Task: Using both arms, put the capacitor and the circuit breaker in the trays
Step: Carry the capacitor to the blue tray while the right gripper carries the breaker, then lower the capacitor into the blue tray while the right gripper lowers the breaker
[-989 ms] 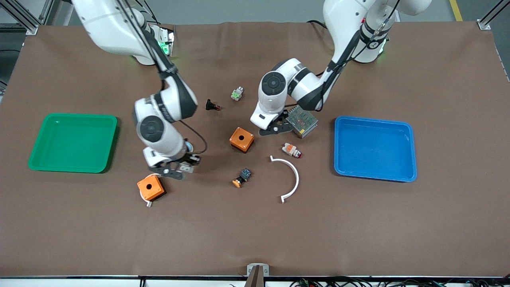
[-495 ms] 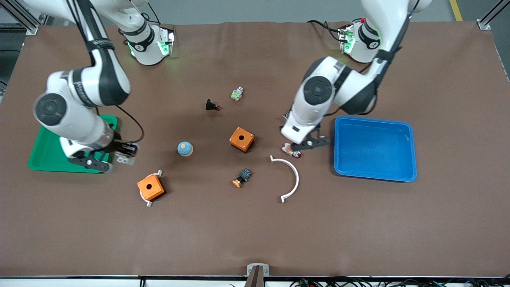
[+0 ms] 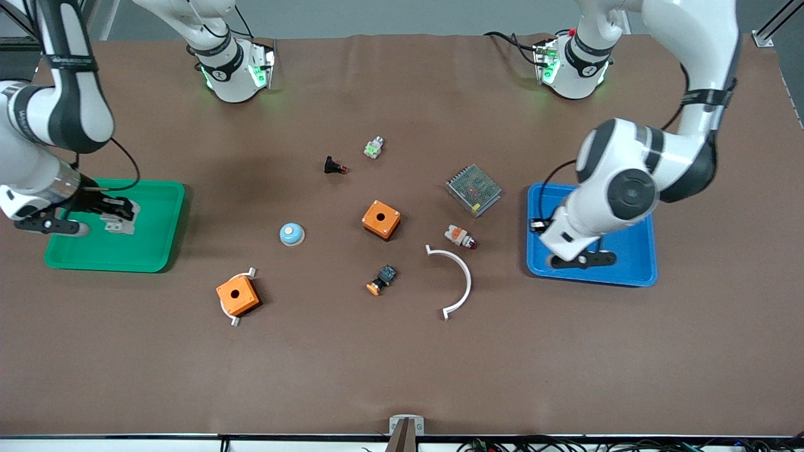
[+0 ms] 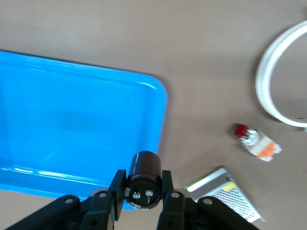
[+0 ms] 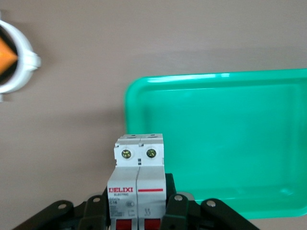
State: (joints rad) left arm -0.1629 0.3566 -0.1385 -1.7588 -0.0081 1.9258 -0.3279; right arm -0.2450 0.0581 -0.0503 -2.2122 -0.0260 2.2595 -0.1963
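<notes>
The robot's left gripper will release the capacitor in the middle of the blue tray's bottom (image 3: 586, 240) (image 4: 57, 125).
The circuit breaker (image 5: 139, 184), a white-grey block with red levers, sits between the fingers of my right gripper (image 5: 139, 206), which is shut on it. In the front view this gripper (image 3: 118, 216) holds the breaker (image 3: 120, 223) over the green tray (image 3: 157, 251) at the right arm's end of the table. The capacitor (image 4: 144, 179), a stubby black cylinder, is clamped in my left gripper (image 4: 142, 191). My left gripper (image 3: 541, 227) hangs over the blue tray (image 3: 628, 276), above the tray's rim (image 4: 160, 96) toward the table's middle.
Loose parts lie mid-table: two orange boxes (image 3: 380, 219) (image 3: 237, 295), a blue dome knob (image 3: 291, 234), a mesh-topped metal unit (image 3: 473, 189), a white arc (image 3: 455, 279), a white-and-orange plug part (image 3: 459, 236), a black push-button (image 3: 334, 166) and a small orange-tipped button (image 3: 381, 280).
Both arms swung outward from the table's middle with their parts. The right gripper went from beside the orange box to over the green tray. The left gripper went from the metal unit to over the blue tray.
</notes>
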